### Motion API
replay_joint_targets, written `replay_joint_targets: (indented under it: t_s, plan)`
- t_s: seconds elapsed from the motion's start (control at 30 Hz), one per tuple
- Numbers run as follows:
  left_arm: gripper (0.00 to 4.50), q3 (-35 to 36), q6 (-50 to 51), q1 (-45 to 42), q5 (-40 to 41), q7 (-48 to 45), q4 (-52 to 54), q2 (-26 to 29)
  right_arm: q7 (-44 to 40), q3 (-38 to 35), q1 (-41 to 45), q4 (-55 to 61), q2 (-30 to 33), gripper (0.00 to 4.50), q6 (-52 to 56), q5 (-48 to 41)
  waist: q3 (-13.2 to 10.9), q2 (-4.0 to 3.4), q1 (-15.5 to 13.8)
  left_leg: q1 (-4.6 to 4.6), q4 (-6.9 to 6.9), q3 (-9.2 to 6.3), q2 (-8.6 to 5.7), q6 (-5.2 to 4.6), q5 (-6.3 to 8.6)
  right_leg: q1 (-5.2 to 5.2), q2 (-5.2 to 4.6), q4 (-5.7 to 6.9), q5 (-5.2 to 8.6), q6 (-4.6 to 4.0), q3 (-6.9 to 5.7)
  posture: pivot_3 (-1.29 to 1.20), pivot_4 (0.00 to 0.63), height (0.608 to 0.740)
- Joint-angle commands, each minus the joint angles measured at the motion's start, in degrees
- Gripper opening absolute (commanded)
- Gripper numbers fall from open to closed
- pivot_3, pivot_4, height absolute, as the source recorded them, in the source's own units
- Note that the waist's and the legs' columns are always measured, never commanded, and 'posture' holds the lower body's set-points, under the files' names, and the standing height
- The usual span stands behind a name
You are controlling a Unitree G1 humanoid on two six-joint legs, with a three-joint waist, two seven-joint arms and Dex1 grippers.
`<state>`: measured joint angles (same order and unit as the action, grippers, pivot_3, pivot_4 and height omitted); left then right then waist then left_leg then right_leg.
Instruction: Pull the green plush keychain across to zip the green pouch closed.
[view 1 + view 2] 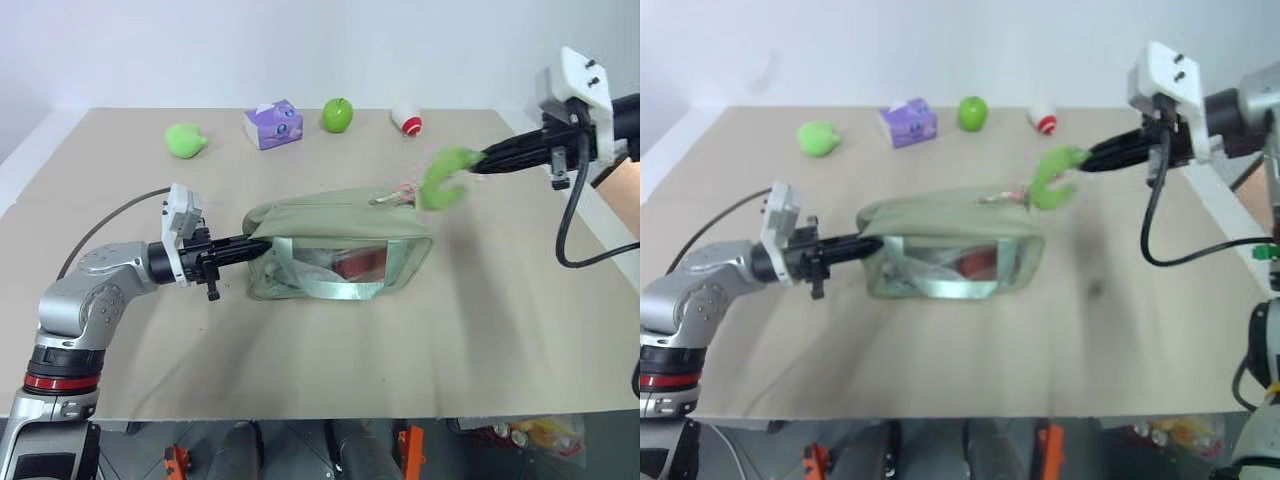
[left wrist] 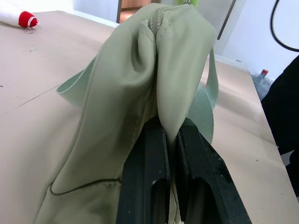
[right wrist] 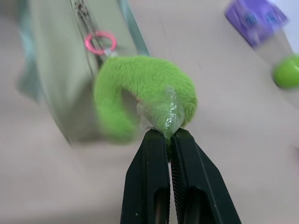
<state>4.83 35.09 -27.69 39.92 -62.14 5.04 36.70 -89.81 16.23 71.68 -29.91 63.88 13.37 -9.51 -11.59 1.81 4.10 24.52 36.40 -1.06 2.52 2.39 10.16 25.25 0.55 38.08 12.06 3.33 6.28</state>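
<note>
The robot's right gripper should release the green plush keychain, now lifted above the table, on the table (image 1: 416, 273) (image 3: 88, 150) against the pink-loop end of the green pouch.
The green pouch (image 1: 340, 250), pale sage fabric with a clear window, lies in the middle of the table. My left gripper (image 1: 252, 243) is shut on the fabric at the pouch's left end (image 2: 154, 93), pinching it beside the zipper. The green plush keychain (image 1: 445, 178), a fuzzy lime ring on a pink loop (image 3: 100, 43), hangs off the pouch's right end, lifted above the table. My right gripper (image 1: 478, 160) is shut on the keychain (image 3: 149, 93), its fingertips (image 3: 149, 140) clamped on a bit of clear plastic at the ring's edge.
Along the table's far side sit a lime plush blob (image 1: 185, 140), a purple box (image 1: 273, 124), a green apple (image 1: 337, 114) and a small red and white object (image 1: 407, 122). Bare tabletop lies in front of the pouch.
</note>
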Motion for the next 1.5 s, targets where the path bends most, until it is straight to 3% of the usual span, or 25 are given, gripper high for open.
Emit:
replay_joint_targets:
  t_s: [0.03,0.17,0.33,0.57,0.77,1.03,1.17,1.33,1.5]
  plan:
    - [0.00,-0.87,0.75,0.94,-0.55,-0.40,0.26,0.35,0.11,-4.08,1.57,-3.33,2.29,0.03,-3.25,2.51,0.00,-0.01,0.03,-0.01,0.00,0.00,0.00,0.00,0.00,0.00,0.00,0.01,0.00,0.00,0.00,0.00,0.150,0.740]
    - [0.00,-0.51,0.83,1.10,-0.26,-0.09,0.40,0.08,3.44,-4.71,-2.20,-5.83,3.18,0.03,-8.42,6.31,0.00,0.00,0.02,-0.04,0.01,0.00,0.00,0.00,0.00,-0.04,0.00,0.01,-0.01,0.01,0.01,0.00,0.150,0.740]
    - [0.00,-0.14,1.11,1.55,0.33,0.45,0.86,-0.05,9.75,-7.57,-13.61,-0.16,1.09,0.03,-8.92,6.02,0.02,0.01,0.01,-0.07,-0.01,-0.01,0.00,-0.01,-0.01,-0.10,0.01,0.01,-0.02,0.02,0.04,0.00,0.150,0.740]
    - [0.00,0.21,1.68,2.19,1.07,1.13,1.67,-0.12,26.85,-8.82,-32.28,9.30,-6.97,0.03,-12.54,10.99,0.09,-0.05,0.04,-0.22,0.01,0.00,0.01,-0.02,-0.01,-0.17,0.06,0.08,-0.03,0.04,0.08,0.00,0.150,0.740]
    - [0.00,0.30,2.51,2.20,1.70,1.64,2.26,0.01,35.81,-6.36,-36.10,7.29,-11.63,0.03,-20.83,18.14,0.11,-0.08,0.20,-0.25,0.09,0.04,0.00,-0.01,-0.03,-0.21,0.05,0.08,-0.11,0.12,0.12,0.00,0.150,0.740]
    - [0.00,0.55,2.79,2.26,1.98,2.51,2.56,-0.41,34.82,-3.26,-36.49,5.76,-10.72,0.03,-29.13,22.92,0.11,-0.08,0.17,-0.26,0.08,0.02,0.00,-0.03,-0.07,-0.26,0.06,0.06,-0.13,0.12,0.11,0.00,0.150,0.740]
    - [0.00,0.81,2.81,2.60,2.17,2.79,2.74,-0.41,31.92,-4.67,-35.94,5.31,-11.14,0.03,-25.18,20.17,0.11,-0.07,0.17,-0.29,0.08,0.02,0.00,-0.03,-0.07,-0.29,0.06,0.07,-0.13,0.12,0.12,0.00,0.150,0.740]
    - [0.00,1.18,2.80,2.76,2.66,3.29,2.65,-0.62,25.24,-4.05,-42.49,11.25,-9.55,0.03,-21.15,16.83,0.15,-0.02,0.03,-0.34,0.08,-0.05,0.00,-0.03,-0.07,-0.37,0.06,0.06,-0.10,0.10,0.08,0.00,0.150,0.740]
    - [0.00,1.23,2.70,2.37,2.91,3.40,2.09,-0.83,25.77,-2.60,-47.32,17.14,-11.63,0.03,-18.62,18.05,0.61,0.45,0.07,-0.41,0.00,-0.11,0.03,-0.02,-0.06,-0.40,0.12,0.07,-0.02,0.01,0.03,0.00,0.150,0.740]
